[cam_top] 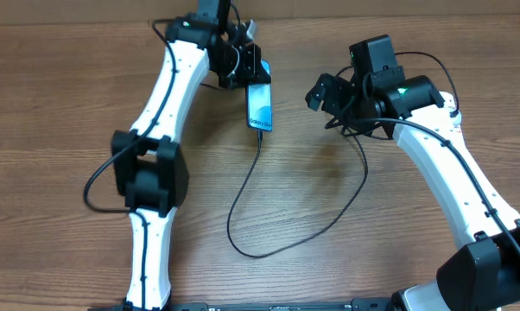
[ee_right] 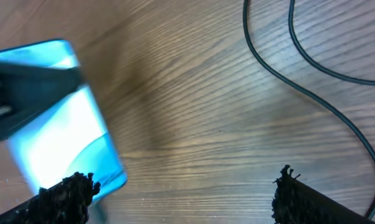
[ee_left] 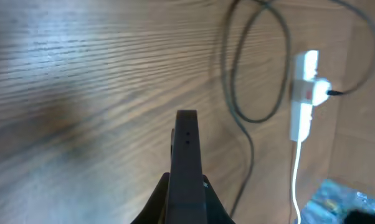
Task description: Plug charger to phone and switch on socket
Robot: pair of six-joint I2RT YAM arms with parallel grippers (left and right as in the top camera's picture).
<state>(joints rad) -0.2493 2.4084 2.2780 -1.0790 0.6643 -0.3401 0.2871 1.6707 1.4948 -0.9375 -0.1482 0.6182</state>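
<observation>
Next, my left gripper sets the phone down on the wood at the open far end of the charger cable's loop [cam_top: 275, 123] and lets go of it there.
The phone [cam_top: 259, 105] is held up off the table in my left gripper, its screen lit blue-cyan. From its near short edge the thin black charger cable [cam_top: 243, 199] loops toward me and back up to the right. My left gripper [cam_top: 253, 73] is shut on the phone's far end; its black fingers [ee_left: 186, 134] hold it between them. My right gripper [cam_top: 320, 93] hangs open to the right of the phone [ee_right: 63, 137], over bare wood. The white socket [ee_left: 303, 99] with a red switch has a white plug in its side. In the overhead view my right arm hides the socket.
The socket's white cord [ee_left: 294, 180] trails toward the table's near side. Two strands of the charger cable [ee_right: 312, 62] cross the wood beyond my right gripper [ee_right: 181, 193]. A beige wall [cam_top: 70, 9] bounds the table's far edge.
</observation>
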